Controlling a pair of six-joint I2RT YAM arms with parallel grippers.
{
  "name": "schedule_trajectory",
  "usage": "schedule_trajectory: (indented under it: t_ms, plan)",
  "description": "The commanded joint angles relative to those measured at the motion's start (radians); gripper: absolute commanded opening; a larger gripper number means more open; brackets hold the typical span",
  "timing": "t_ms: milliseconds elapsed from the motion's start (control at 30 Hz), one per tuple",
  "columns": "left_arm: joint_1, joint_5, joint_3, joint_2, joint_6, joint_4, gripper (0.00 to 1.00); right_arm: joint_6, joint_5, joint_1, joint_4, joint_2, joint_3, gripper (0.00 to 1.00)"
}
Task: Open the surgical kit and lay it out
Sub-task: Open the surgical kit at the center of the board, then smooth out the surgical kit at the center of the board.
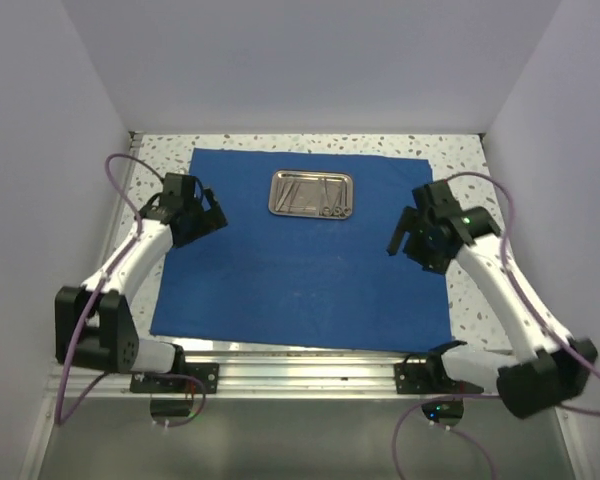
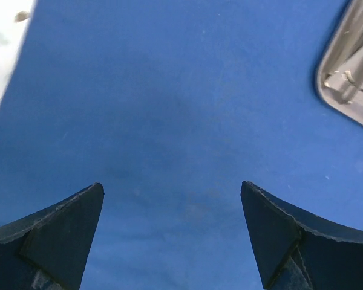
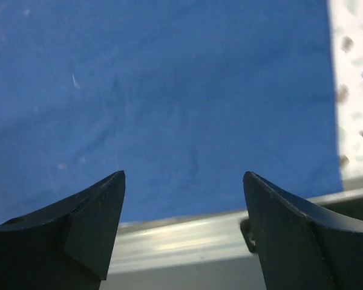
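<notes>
Next, my left hand goes to the steel tray and grabs the tray's short side (image 1: 271,202) (image 2: 327,57) facing that gripper, close to the near corner.
The royal-blue cloth wrap (image 1: 300,270) of the surgical kit lies spread flat over the table. On its far middle part sits the small steel tray (image 1: 311,194) with several thin silver instruments (image 1: 320,196) inside. My left gripper (image 1: 208,212) hovers over the cloth's left part, left of the tray, open and empty. In the left wrist view the tray's corner (image 2: 351,78) shows at the upper right above the cloth (image 2: 169,121). My right gripper (image 1: 402,236) hangs over the cloth's right part, open, nothing between its fingers. Its wrist view shows the cloth (image 3: 169,96) and its near edge.
Speckled white tabletop (image 1: 470,290) shows around the cloth, also in the right wrist view (image 3: 354,72). An aluminium rail (image 1: 300,365) runs along the near edge, seen blurred in the right wrist view (image 3: 187,238). Lilac walls (image 1: 310,60) close in the back and sides.
</notes>
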Motion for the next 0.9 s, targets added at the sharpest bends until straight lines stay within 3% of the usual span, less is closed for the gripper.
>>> schedule_trajectory:
  t_ms: [0,67,100,233,400,600,867]
  plan:
    - [-0.004,0.063,0.129,0.188,0.124,0.053,1.0,-0.072,-0.095,-0.067,0.235,0.215,0.048,0.72]
    - [-0.004,0.063,0.188,0.263,0.144,0.061,1.0,-0.083,-0.104,-0.13,0.266,0.29,0.113,0.45]
    - [-0.004,0.063,0.212,0.326,0.147,0.065,1.0,-0.094,-0.11,-0.144,0.277,0.329,0.134,0.41]
    - [-0.004,0.06,0.307,0.434,0.164,0.088,1.0,-0.123,-0.136,-0.161,0.39,0.497,0.228,0.39]
    - [0.009,0.018,0.305,0.557,0.115,0.033,1.0,-0.183,-0.055,-0.179,0.314,0.74,0.453,0.4]
    - [0.012,0.014,0.251,0.6,0.075,0.068,1.0,-0.242,-0.082,-0.21,0.311,1.054,0.677,0.24]
    - [0.032,0.026,0.266,0.643,-0.018,0.013,1.0,-0.213,-0.162,-0.24,0.259,1.378,1.067,0.18]
